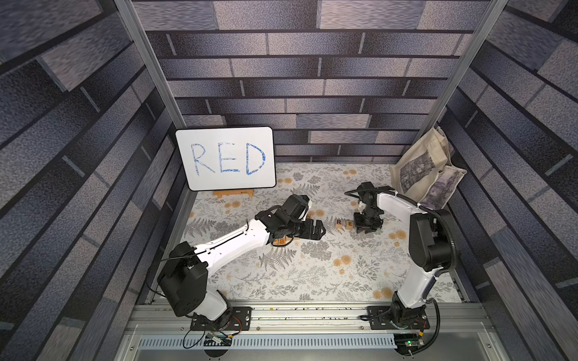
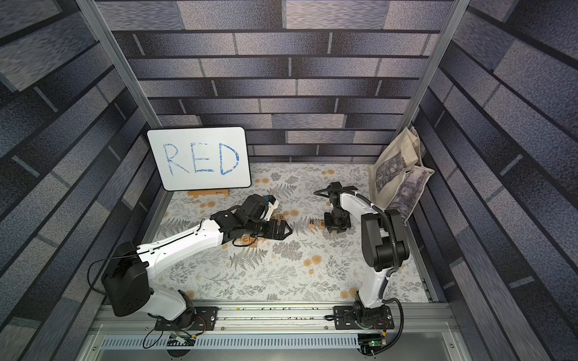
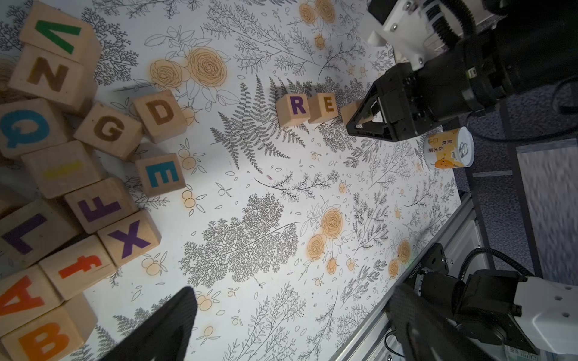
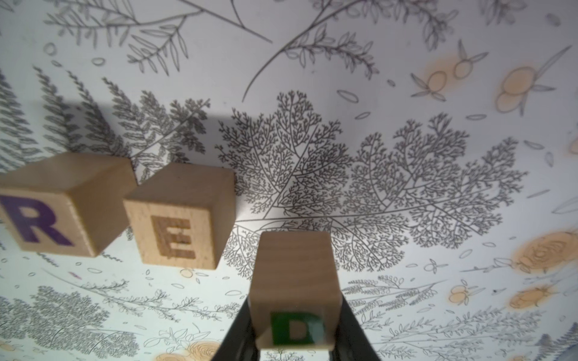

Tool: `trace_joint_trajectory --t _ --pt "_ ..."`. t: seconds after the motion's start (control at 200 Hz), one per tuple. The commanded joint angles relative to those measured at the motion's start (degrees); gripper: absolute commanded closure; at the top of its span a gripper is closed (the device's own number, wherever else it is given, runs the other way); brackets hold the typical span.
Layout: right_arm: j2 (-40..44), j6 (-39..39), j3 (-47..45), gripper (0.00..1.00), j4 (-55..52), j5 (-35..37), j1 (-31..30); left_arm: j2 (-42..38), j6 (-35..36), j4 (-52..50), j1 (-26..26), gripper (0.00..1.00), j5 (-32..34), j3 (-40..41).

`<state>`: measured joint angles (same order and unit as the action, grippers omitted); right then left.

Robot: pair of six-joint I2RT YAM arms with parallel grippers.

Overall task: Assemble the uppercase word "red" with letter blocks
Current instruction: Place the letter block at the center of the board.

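I will use my right gripper to set the green D block, now just past the E, down on the cloth (image 1: pixel 360 227) (image 4: pixel 306 229) beside the E block, on the side away from R.
Two letter blocks stand side by side on the floral cloth, a purple R (image 4: pixel 43 215) and a brownish E (image 4: pixel 178 234); both top views show R (image 1: pixel 339 223) and E (image 1: pixel 349 224). My right gripper (image 4: pixel 295 312) is shut on a third block with a green D (image 4: pixel 295 281), just past the E in the same line. I cannot tell whether it touches the cloth. From above, the right gripper (image 1: pixel 366 229) points down and hides that block. My left gripper (image 3: pixel 291 312) is open and empty, hovering over bare cloth left of the row (image 1: pixel 322 229).
A heap of spare letter blocks (image 3: pixel 78 187) lies under the left arm (image 1: pixel 280 241). A whiteboard reading RED (image 1: pixel 225 157) leans at the back left. A cloth tote bag (image 1: pixel 425 175) stands at the back right. A small printed can (image 3: pixel 450 148) is near the right arm.
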<state>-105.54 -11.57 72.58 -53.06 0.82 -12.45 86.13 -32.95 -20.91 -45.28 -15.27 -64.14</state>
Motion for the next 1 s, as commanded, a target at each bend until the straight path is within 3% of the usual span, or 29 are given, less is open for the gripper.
trace_joint_trajectory --t 0.0,0.486,0.746,0.997 --pt "-1.57 -0.63 2.14 0.82 -0.16 0.32 0.55 0.36 1.66 -1.47 0.67 0.0 -0.93 -1.95" --pt "-4.38 -1.42 3.13 0.8 -0.29 0.67 1.16 -0.26 1.75 -2.44 1.92 0.0 -1.16 -1.95" --pt "-3.91 -2.12 1.96 0.66 0.31 -0.45 1.23 -0.42 1.31 -2.32 1.94 0.0 -1.25 -1.58" --pt "-3.41 -2.44 2.44 0.6 -0.02 -1.76 1.28 -0.8 0.76 -1.88 1.94 0.0 -1.17 -1.05"
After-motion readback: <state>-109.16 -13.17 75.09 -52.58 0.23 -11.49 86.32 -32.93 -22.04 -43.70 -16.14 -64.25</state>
